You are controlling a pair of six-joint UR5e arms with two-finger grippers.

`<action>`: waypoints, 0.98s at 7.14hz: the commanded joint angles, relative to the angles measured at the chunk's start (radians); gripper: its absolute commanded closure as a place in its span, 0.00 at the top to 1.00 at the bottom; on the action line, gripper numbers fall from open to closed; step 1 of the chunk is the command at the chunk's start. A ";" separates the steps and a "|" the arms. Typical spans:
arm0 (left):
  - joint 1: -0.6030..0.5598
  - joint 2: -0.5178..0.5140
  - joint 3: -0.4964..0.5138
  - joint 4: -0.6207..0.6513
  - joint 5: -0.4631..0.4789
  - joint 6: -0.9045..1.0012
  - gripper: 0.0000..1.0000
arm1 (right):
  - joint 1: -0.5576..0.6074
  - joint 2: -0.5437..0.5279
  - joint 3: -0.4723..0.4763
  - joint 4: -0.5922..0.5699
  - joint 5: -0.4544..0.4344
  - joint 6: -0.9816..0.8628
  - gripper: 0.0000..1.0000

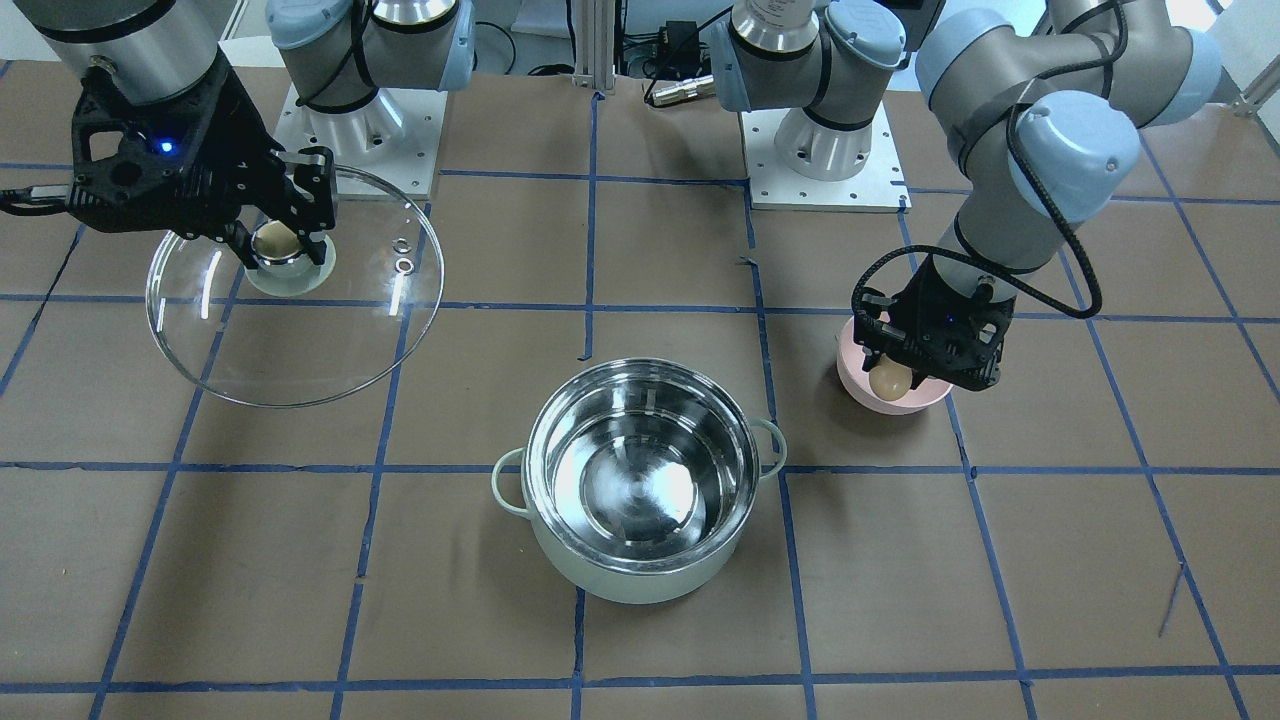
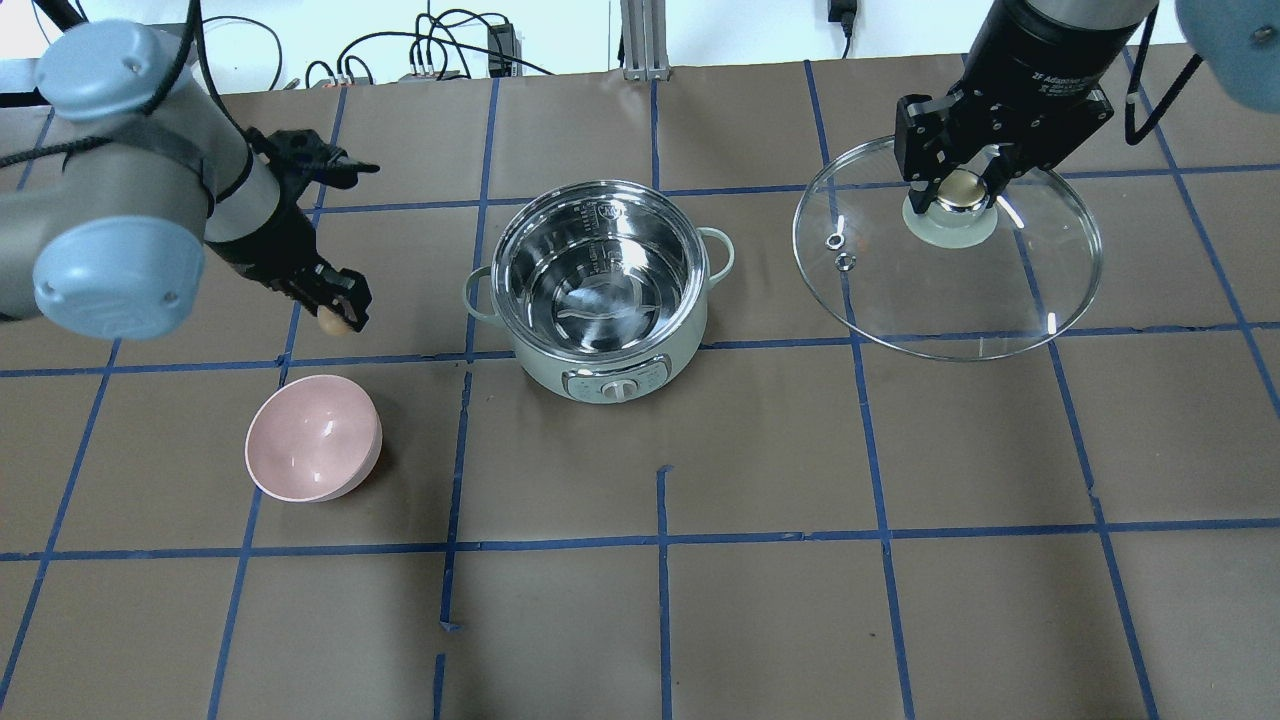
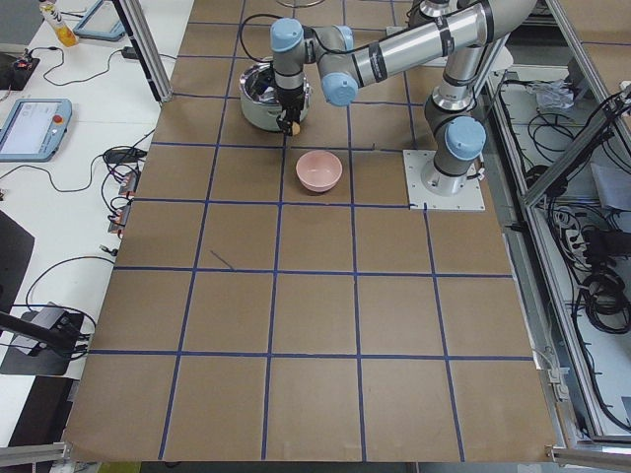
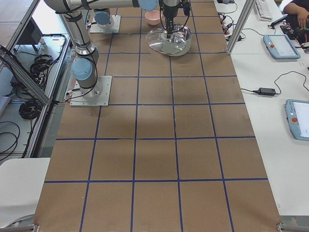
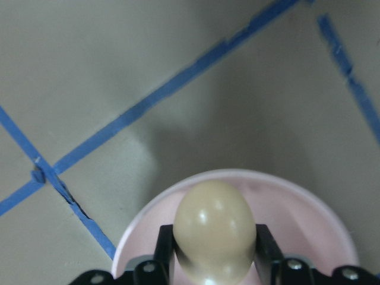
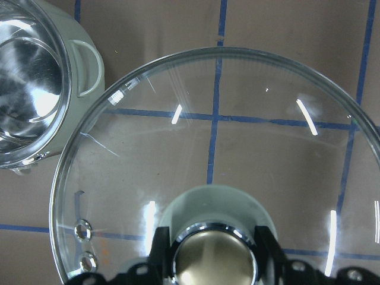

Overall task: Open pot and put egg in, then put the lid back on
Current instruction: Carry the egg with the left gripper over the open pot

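Observation:
Next, I release the brown egg from my left gripper on the mint-green pot's steel bottom (image 1: 603, 517), toward the pot's side away from the arm bases.
The mint-green pot (image 2: 540, 365) stands open in the middle of the table, and its steel inside is empty; it also shows in the front view (image 1: 640, 585). My left gripper (image 2: 338, 318) is shut on the brown egg (image 1: 889, 381) and holds it above the pink bowl, to the pot's left. In the left wrist view the egg (image 5: 215, 228) sits between the fingers. My right gripper (image 2: 960, 192) is shut on the knob (image 6: 215, 261) of the glass lid (image 2: 960, 295) and holds the lid off the pot, to its right.
The pink bowl (image 2: 313, 437) stands empty left of the pot and shows below the egg in the left wrist view (image 5: 309, 202). Brown paper with blue tape lines covers the table. The arm bases (image 1: 825, 140) stand at the robot's edge.

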 commanded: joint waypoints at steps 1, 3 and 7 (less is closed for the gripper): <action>-0.113 -0.046 0.112 -0.044 -0.073 -0.291 0.03 | 0.000 0.001 0.000 0.000 0.000 -0.002 0.34; -0.266 -0.185 0.140 0.211 -0.078 -0.563 0.03 | 0.000 0.001 -0.002 0.002 0.000 -0.002 0.34; -0.365 -0.336 0.211 0.277 -0.075 -0.690 0.03 | 0.000 0.001 -0.002 0.000 0.001 0.000 0.34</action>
